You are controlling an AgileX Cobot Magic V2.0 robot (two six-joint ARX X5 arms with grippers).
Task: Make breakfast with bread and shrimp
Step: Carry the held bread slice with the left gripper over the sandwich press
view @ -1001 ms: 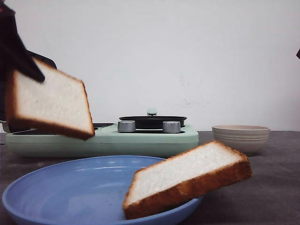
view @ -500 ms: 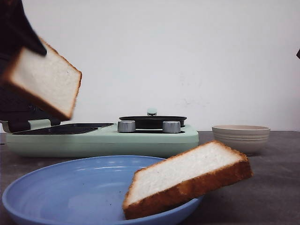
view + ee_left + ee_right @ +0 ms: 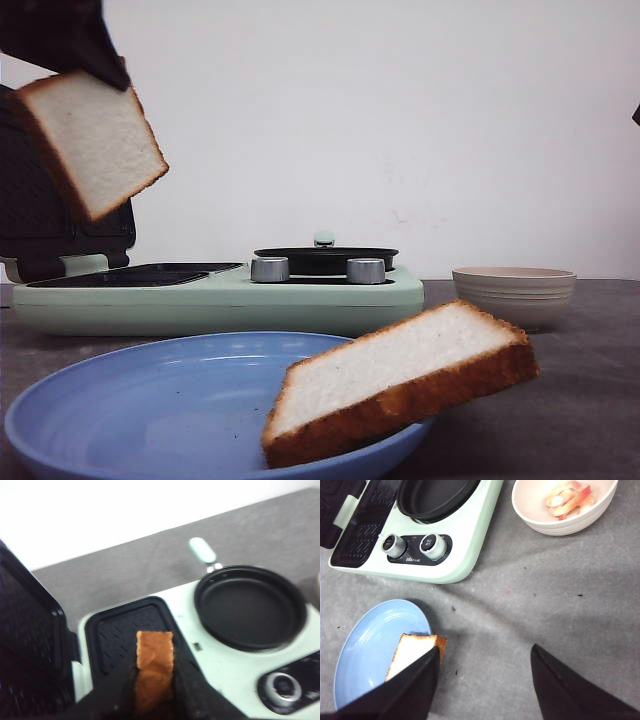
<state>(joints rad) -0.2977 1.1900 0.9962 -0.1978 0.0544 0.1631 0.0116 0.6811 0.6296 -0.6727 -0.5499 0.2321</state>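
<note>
My left gripper has the slice of white bread high above the open grill plate. It will let go of it on the far half of the black grill plate [image 3: 188,266] [image 3: 131,629].
My left gripper [image 3: 70,45] is shut on a slice of white bread [image 3: 95,140] and holds it high at the far left, above the open black grill plate [image 3: 132,632] of the mint-green cooker [image 3: 220,295]. In the left wrist view the slice's brown crust edge [image 3: 154,665] sits between the fingers. A second slice [image 3: 400,385] leans on the right rim of the blue plate [image 3: 150,410]; it also shows in the right wrist view [image 3: 410,652]. The shrimp [image 3: 567,497] lies in the white bowl [image 3: 545,522]. My right gripper [image 3: 485,680] is open and empty, high over the grey table.
The cooker has a round black pan [image 3: 250,607] with a mint handle, two silver knobs [image 3: 318,270], and an upright black lid [image 3: 50,220] at its left. The bowl [image 3: 513,292] stands right of the cooker.
My left gripper has lifted the bread slice higher and further left, turning it clockwise so that one corner points down. The slice on the plate has not moved.
</note>
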